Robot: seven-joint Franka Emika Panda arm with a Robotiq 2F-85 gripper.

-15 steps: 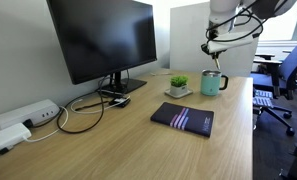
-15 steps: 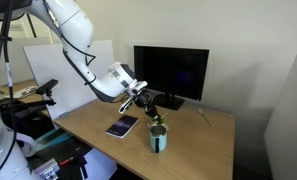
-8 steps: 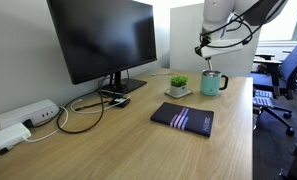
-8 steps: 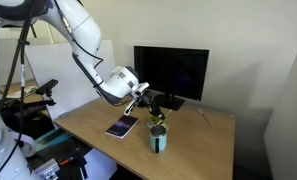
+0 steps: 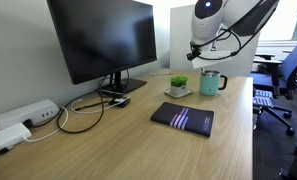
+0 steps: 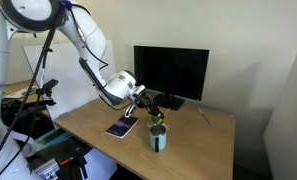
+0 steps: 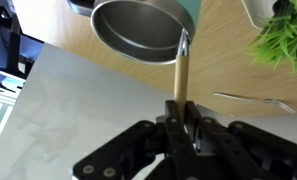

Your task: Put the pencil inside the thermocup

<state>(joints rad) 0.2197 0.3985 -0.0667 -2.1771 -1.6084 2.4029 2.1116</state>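
Observation:
Next, my gripper releases the pencil inside the open mint-green thermocup [image 5: 209, 77] [image 7: 143, 28] next to the small potted plant.
The mint-green thermocup [image 5: 213, 82] stands on the wooden desk near the far edge and also shows in an exterior view [image 6: 159, 138]. In the wrist view its open top [image 7: 140, 28] lies just beyond my gripper [image 7: 181, 106]. The gripper is shut on the pale tan pencil [image 7: 182, 68]. The pencil points away from the jaws, with its tip at the right side of the cup's rim. In both exterior views the gripper [image 5: 199, 52] [image 6: 148, 101] hangs above and slightly beside the cup. The pencil is thin but can be made out there.
A small potted plant [image 5: 178, 85] stands right beside the cup and shows at the wrist view's right edge [image 7: 283, 35]. A dark notebook [image 5: 183, 118] lies on the desk, with a monitor [image 5: 103, 40], cables and a power strip [image 5: 28, 115] behind. An office chair [image 5: 278, 85] stands past the desk edge.
The arm and gripper have shifted a little sideways, away from directly over the cup, still holding the pencil. The cup has not moved.

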